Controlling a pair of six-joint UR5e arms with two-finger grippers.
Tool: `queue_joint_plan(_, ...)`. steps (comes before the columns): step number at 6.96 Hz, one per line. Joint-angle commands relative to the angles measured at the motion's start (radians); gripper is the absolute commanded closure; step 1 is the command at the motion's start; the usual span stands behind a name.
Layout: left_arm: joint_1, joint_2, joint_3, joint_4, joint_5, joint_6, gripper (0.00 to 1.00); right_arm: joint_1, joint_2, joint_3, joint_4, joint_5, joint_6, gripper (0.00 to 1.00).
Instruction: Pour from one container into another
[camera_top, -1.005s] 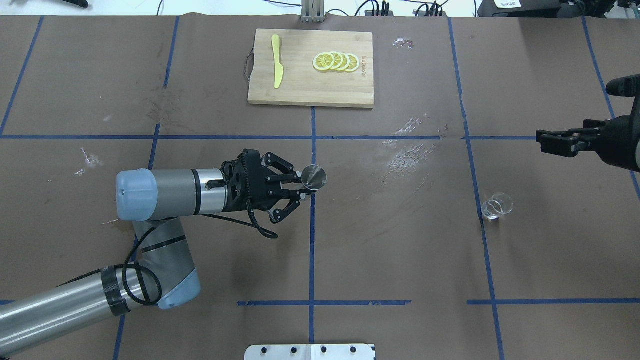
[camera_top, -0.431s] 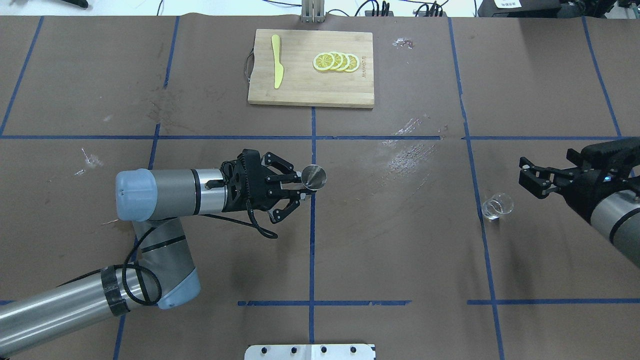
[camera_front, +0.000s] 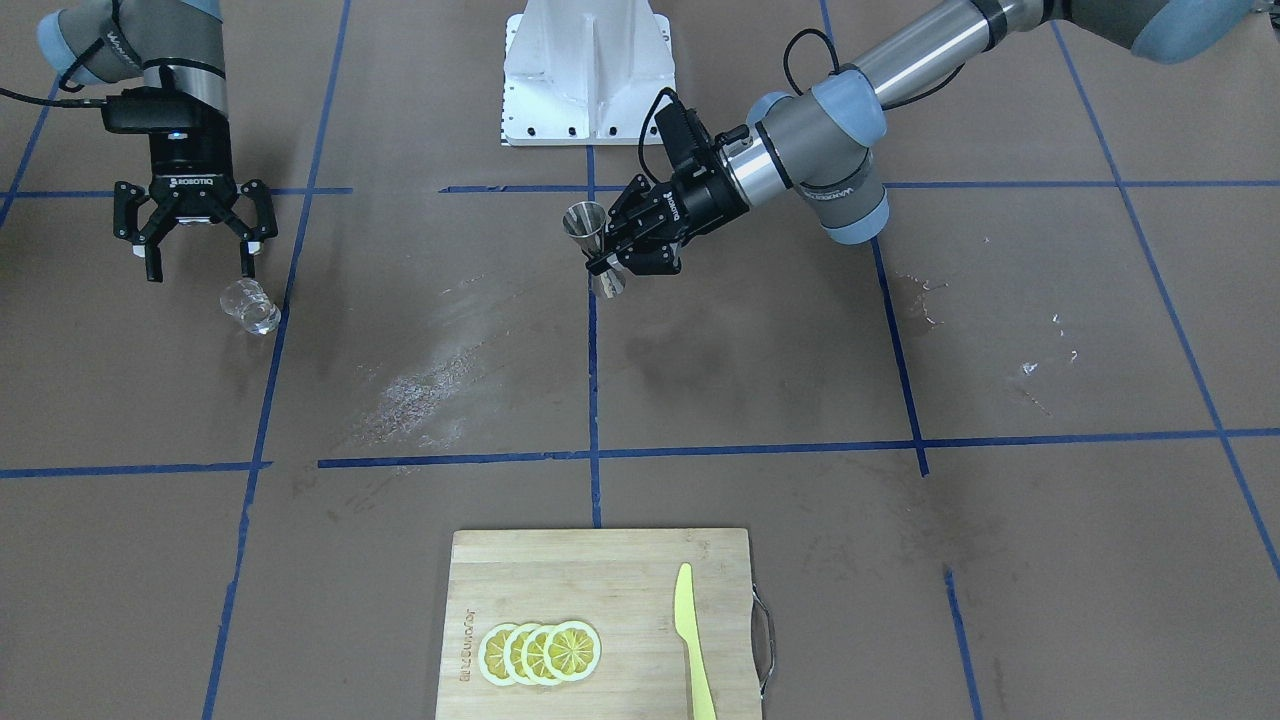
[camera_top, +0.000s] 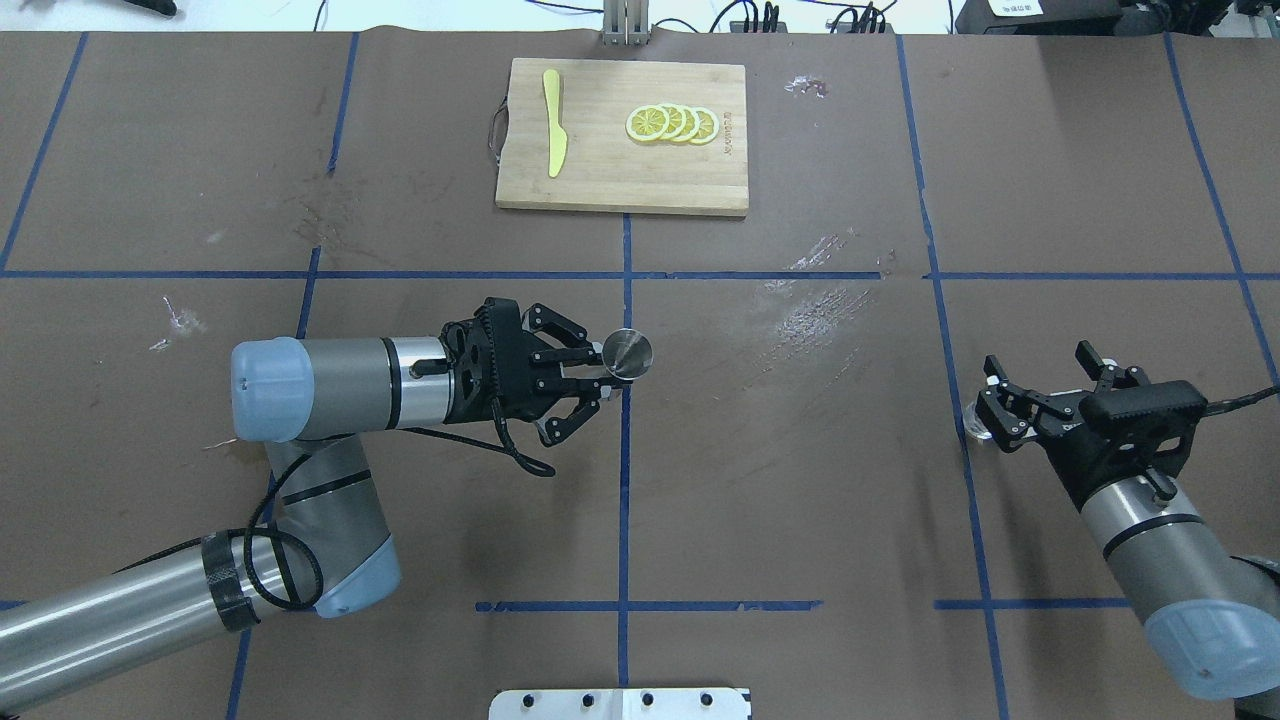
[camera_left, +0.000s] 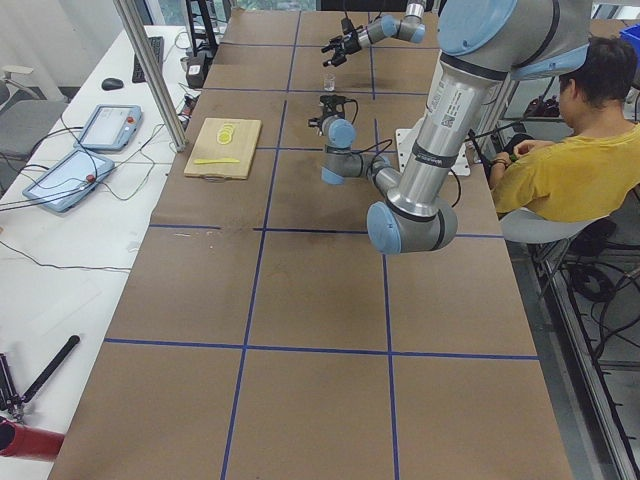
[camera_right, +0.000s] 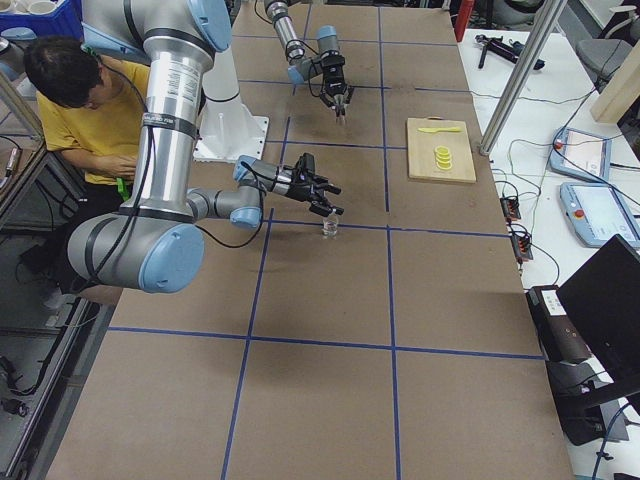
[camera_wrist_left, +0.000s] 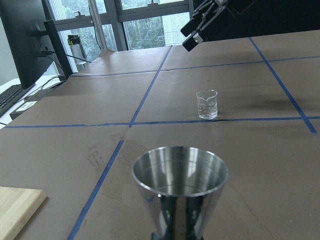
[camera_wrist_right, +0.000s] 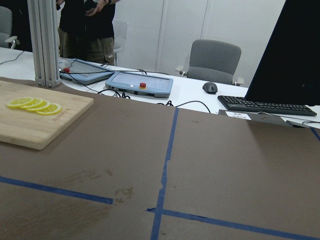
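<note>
The small clear glass cup is my right gripper's next stop. It should close there around the cup's sides (camera_front: 251, 308), just below the cup's rim.
My left gripper (camera_front: 612, 262) is shut on the waist of the steel jigger (camera_front: 596, 250), which it holds upright above the table's middle (camera_top: 627, 353). The jigger's open mouth (camera_wrist_left: 180, 172) fills the bottom of the left wrist view and looks empty. The small clear glass cup (camera_front: 250, 305) stands on the brown paper on the robot's right side, also seen as the cup (camera_wrist_left: 207, 104). My right gripper (camera_front: 200, 268) hangs open and is tilted downward, a little above and beside the cup. From overhead the right gripper (camera_top: 1035, 395) partly hides the cup (camera_top: 972, 427).
A wooden cutting board (camera_top: 600, 180) with lemon slices (camera_top: 672, 124) and a yellow knife (camera_top: 553, 122) lies at the far edge. The white base plate (camera_front: 586, 90) is at the robot's side. An operator in yellow (camera_left: 570, 160) sits beside the table.
The right arm has swung in from the far right and come down over the glass cup, its open gripper tilted downward. The left arm and jigger have stayed still.
</note>
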Motion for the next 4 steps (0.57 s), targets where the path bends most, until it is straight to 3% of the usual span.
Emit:
queue_joint_plan(1, 0.0, 0.0, -0.001, 0.003, 0.0, 0.0, 1.0, -0.048, 0.077, -0.124, 0.014, -0.119, 0.07, 0.03)
queue_joint_plan(4, 0.0, 0.0, -0.003, 0.004, 0.002, 0.0, 1.0, -0.057, 0.095, -0.187, 0.015, -0.147, 0.1, 0.03)
